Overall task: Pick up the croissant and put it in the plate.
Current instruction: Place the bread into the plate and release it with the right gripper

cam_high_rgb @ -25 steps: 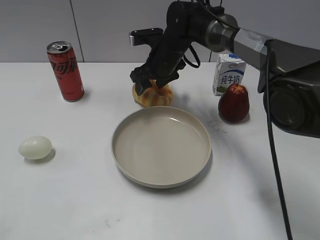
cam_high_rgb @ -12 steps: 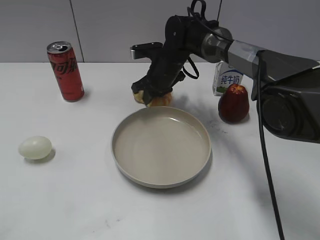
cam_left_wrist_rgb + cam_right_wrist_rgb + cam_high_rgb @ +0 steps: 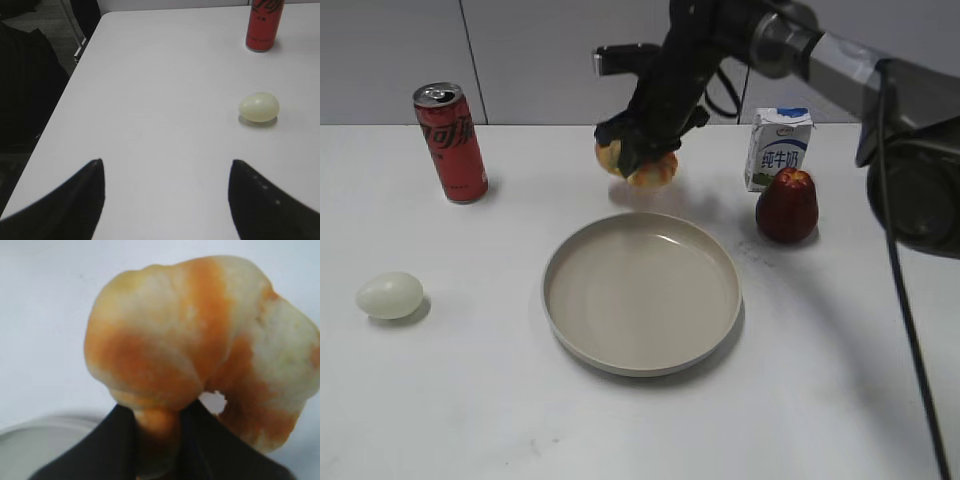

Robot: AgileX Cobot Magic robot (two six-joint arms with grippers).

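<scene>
The croissant will go down from my right gripper near the middle of the beige-grey plate [image 3: 658, 282], a little toward the apple.
The croissant [image 3: 642, 166], striped orange and pale cream, hangs in the air behind the far rim of the beige-grey plate [image 3: 642, 292]. My right gripper [image 3: 638, 150] is shut on it from above. In the right wrist view the croissant [image 3: 200, 345] fills the frame, its lower edge pinched between the dark jaws [image 3: 157, 425]; the plate rim [image 3: 45, 432] shows at the lower left. My left gripper [image 3: 165, 172] is open and empty over bare table near the left edge.
A red cola can [image 3: 451, 142] stands at the back left. A pale egg [image 3: 390, 295] lies at the left, also in the left wrist view [image 3: 258, 106]. A milk carton [image 3: 777, 147] and a dark red apple [image 3: 787, 205] stand right of the plate.
My right gripper closed on the croissant and lifted it off the table, up and slightly right. The left arm, plate and other objects have not moved.
</scene>
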